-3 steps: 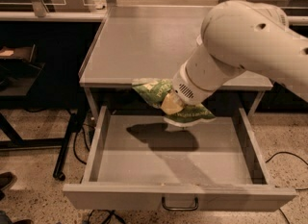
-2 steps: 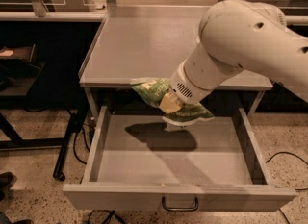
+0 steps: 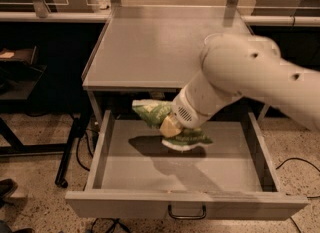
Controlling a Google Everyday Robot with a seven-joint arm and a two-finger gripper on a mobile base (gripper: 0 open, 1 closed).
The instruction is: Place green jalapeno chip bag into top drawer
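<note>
Next, I should lower the green jalapeno chip bag, now hanging well above the drawer's bottom, and let go of it with my gripper on the drawer's bottom, on the drawer's side nearer the dark shelving (image 3: 158,158).
The green jalapeno chip bag (image 3: 152,112) is held by my gripper (image 3: 169,126) over the back half of the open top drawer (image 3: 120,169). The bag is crinkled green with pale printing and hangs well above the drawer floor, casting a dark shadow below it. The gripper's yellowish fingers are shut on the middle of the bag. My white arm (image 3: 250,74) reaches in from the right over the drawer. The drawer's front panel with its dark handle (image 3: 186,213) faces the camera.
A grey metal table top (image 3: 160,47) sits above the drawer. Dark shelving (image 3: 20,72) stands to the left, and cables (image 3: 80,137) trail on the speckled floor. A shoe (image 3: 7,187) shows at the lower left.
The arm has lowered slightly toward the drawer with the bag still held; the bag now hangs lower and nearer the drawer floor.
</note>
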